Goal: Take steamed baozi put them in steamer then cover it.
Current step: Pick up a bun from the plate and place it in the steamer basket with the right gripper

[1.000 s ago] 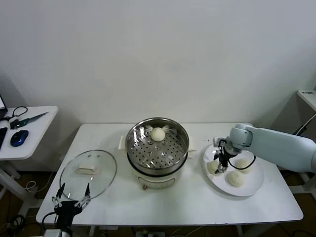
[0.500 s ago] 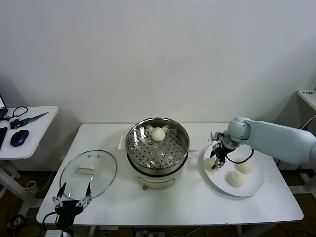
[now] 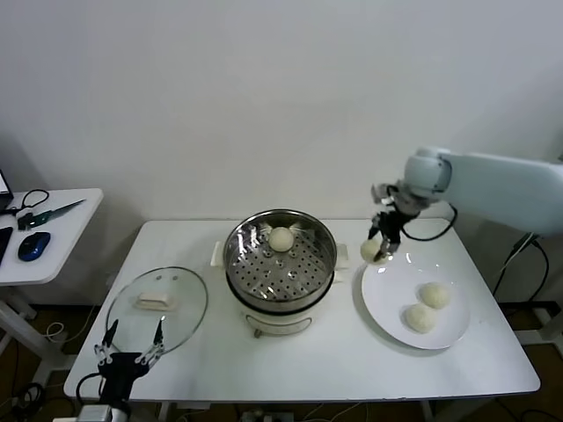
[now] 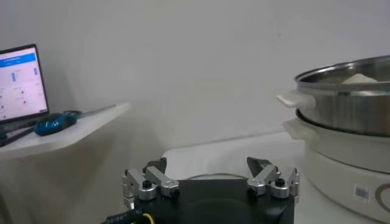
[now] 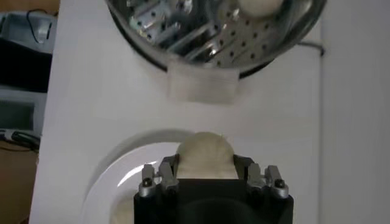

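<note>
The baozi held in my right gripper, now in the air above the plate's edge, will be set down on the perforated tray (image 3: 254,260), beside the baozi on that tray, toward the glass cover.
My right gripper (image 3: 376,249) is shut on a pale baozi (image 3: 369,251) and holds it in the air between the white plate (image 3: 387,308) and the steamer (image 3: 280,264); the right wrist view shows the bun (image 5: 205,155) between the jaws, above the plate's edge. One baozi (image 3: 281,238) lies at the back of the steamer's perforated tray. Two more baozi (image 3: 433,294) (image 3: 419,318) lie on the plate. The glass cover (image 3: 157,309) with its cream handle lies flat on the table at the left. My left gripper (image 3: 127,356) is open and empty at the table's front left edge.
The steamer's side handle (image 5: 202,86) lies between the held bun and the pot. A side table (image 3: 44,233) at far left carries a mouse, cables and a tool. Bare table surface lies in front of the steamer.
My right gripper has lifted one baozi off the plate and carried it up and toward the steamer. The plate now holds two buns. The left arm has not moved.
</note>
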Motion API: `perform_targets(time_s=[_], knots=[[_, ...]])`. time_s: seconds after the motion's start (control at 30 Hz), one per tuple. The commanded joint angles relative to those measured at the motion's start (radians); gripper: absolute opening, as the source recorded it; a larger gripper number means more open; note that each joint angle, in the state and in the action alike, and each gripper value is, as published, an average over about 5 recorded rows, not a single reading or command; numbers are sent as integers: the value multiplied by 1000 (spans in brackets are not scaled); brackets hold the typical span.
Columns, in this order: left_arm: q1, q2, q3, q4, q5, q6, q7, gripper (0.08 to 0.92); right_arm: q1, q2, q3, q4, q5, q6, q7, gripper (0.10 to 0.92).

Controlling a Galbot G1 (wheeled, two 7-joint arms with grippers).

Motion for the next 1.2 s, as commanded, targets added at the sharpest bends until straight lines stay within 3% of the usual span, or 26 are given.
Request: perform_targets(time_s=[0.03,0.47,1.2], knots=[[-2,2,0,-8,0,3,0,823,254,193,30,100,228,-48,-4,623],[-4,1,3,-16,-4,6,1,823,-72,471,123,7,194,-165,183,624],[-2,-8,-7,-8,-12,2,-4,823,-339,522,149,-229,29,-172,242,625]])
